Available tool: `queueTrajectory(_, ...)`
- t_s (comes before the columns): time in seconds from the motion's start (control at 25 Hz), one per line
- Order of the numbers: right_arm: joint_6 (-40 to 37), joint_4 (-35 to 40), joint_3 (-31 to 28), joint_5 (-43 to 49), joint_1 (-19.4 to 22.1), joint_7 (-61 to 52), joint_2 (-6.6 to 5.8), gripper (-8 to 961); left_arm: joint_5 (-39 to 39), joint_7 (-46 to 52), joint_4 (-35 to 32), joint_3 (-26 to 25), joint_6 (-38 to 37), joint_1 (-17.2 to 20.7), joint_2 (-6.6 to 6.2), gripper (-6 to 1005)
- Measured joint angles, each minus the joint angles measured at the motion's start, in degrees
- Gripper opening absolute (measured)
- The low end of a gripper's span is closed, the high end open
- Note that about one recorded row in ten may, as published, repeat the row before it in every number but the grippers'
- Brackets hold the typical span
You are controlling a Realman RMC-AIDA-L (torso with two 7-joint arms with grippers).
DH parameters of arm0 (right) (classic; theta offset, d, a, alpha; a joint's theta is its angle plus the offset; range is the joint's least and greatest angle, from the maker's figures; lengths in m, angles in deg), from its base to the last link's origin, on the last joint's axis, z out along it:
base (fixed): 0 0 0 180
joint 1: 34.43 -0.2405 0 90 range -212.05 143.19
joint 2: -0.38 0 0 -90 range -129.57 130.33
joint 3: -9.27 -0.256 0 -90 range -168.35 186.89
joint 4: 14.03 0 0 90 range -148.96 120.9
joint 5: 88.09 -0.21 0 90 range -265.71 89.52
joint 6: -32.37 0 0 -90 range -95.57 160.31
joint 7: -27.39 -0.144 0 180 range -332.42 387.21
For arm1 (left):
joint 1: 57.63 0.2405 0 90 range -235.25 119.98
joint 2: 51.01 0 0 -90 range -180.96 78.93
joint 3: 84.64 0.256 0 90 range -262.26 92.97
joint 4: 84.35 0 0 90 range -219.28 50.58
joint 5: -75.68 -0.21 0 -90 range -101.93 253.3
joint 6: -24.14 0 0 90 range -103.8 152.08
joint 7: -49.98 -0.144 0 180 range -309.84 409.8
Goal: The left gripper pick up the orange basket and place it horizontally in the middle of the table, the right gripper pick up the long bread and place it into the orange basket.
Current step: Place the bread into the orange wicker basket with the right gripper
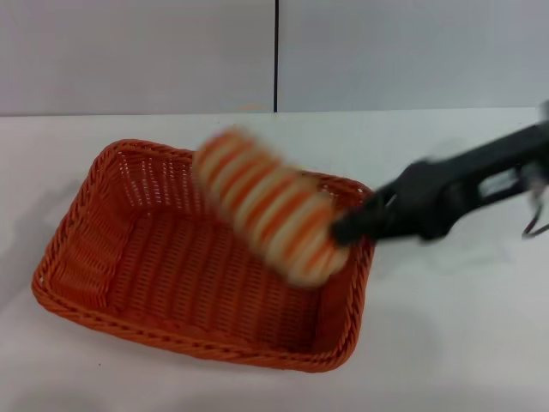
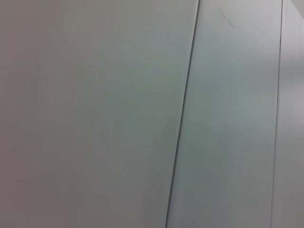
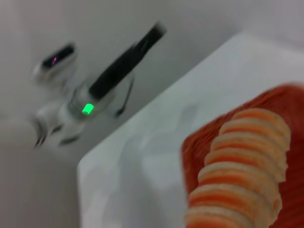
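My right gripper will drop the long bread from above onto the orange basket's bottom, close to its near rim [image 1: 258, 302]. The bread now hangs tilted above the basket.
The orange basket [image 1: 129, 257] lies on the white table [image 1: 455, 326], left of centre, its long side running slightly askew. The long bread [image 1: 266, 206], pale with orange stripes, hangs tilted and blurred above the basket's right half. My right gripper [image 1: 343, 230] reaches in from the right and is shut on the bread's lower right end. The right wrist view shows the long bread [image 3: 242, 166] close up over the orange basket [image 3: 287, 95]. My left gripper [image 3: 154, 32] shows only there, raised off beyond the table's edge, its arm's green light glowing.
A grey wall with a dark vertical seam [image 1: 276, 56] stands behind the table. The left wrist view shows only grey wall panels [image 2: 95, 114]. Bare tabletop [image 3: 152, 156] lies around the basket on all sides.
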Motion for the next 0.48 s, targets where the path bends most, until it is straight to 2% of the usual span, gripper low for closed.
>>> queueTrajectory(0.08, 0.15, -2.37, 1.28, 0.03, -1.14, 1.07, 0.04, 90, 0.00, -0.03, 0.03, 0.05, 0.00, 0.00, 0.01, 802)
queueTrajectory(0.16, 1.39, -10.55, 2.64, 0.16, -4.56, 5.49, 0.16, 89, 0.00, 0.04, 0.49, 0.15, 0.00, 0.01, 0.03, 802)
queueTrajectory(0.48, 4.16, -15.28, 1.57, 0.26, -5.34, 9.61, -0.14, 87, -0.01, -0.32, 1.53, 0.17, -0.46, 0.69, 0.05, 802)
